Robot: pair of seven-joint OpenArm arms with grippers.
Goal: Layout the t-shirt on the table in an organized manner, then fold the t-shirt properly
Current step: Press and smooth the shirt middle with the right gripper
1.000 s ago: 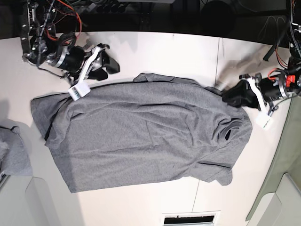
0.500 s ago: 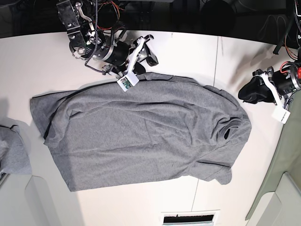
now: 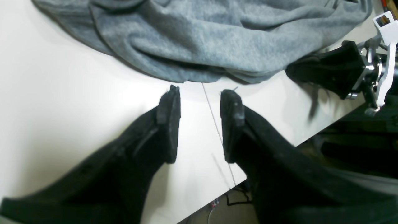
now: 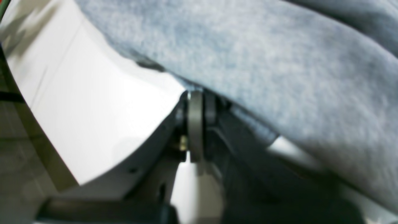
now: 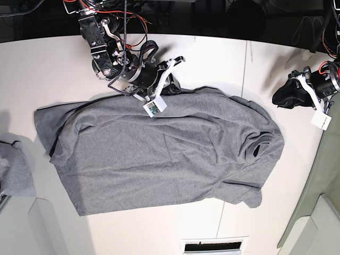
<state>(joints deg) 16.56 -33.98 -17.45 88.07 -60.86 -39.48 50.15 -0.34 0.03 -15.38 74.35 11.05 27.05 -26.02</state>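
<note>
My right gripper needs to release the hem of the grey t-shirt, now at the middle of its edge nearest my base, higher up, in the air [image 5: 179, 70] above the t-shirt.
The grey t-shirt [image 5: 159, 154] lies spread on the white table [image 5: 212, 53], its collar [image 5: 259, 146] toward the right. At the middle of the shirt's far edge, my right gripper [image 5: 172, 85] is shut on the hem. In the blurred right wrist view, cloth [image 4: 279, 62] drapes over that gripper [image 4: 196, 95]. My left gripper [image 5: 280, 98] sits off the shirt's right end. In the left wrist view the left gripper [image 3: 201, 91] is open over bare table [image 3: 62, 93], its tips just short of the t-shirt [image 3: 202, 37]. The right gripper [image 3: 298, 70] also shows there at the cloth's edge.
A smaller bunch of grey cloth [image 5: 13, 170] lies at the left edge. A thin seam line [image 5: 245, 64] crosses the table. Beyond the far edge lie dark cables and hardware [image 5: 223, 16]. A white vent-like part [image 5: 215, 247] sits at the near edge.
My right arm swung from the shirt's left corner to the middle of its far edge and shut there. My left gripper drew back to the right, away from the collar end.
</note>
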